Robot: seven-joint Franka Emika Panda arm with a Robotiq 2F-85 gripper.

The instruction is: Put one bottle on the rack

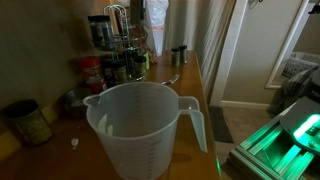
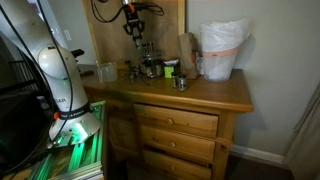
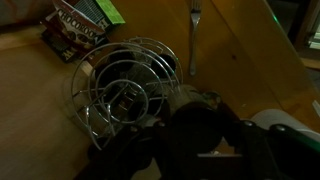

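Observation:
I need to release the dark round-capped bottle from my gripper on the rack's upper level (image 1: 115,36) (image 3: 160,98) next to the dark jar.
The rack (image 2: 150,66) stands at the back of the wooden dresser top, with its chrome loop handle up; it also shows in an exterior view (image 1: 113,42). In the wrist view I look down on its round wire top (image 3: 120,85). My gripper (image 2: 134,36) hangs just above the rack. In the wrist view its dark fingers (image 3: 195,128) close around a dark round-capped bottle (image 3: 190,108), beside the rack's rim. The picture is dim there. Two other small bottles stand together on the dresser top, also in an exterior view (image 1: 178,55).
A big translucent measuring jug (image 1: 140,125) fills the foreground. A red-labelled jar (image 1: 92,72) stands by the rack. A white bag-lined bin (image 2: 222,50) sits at the back. A utensil (image 3: 194,40) lies on the wood. A tin (image 1: 28,122) stands near the jug.

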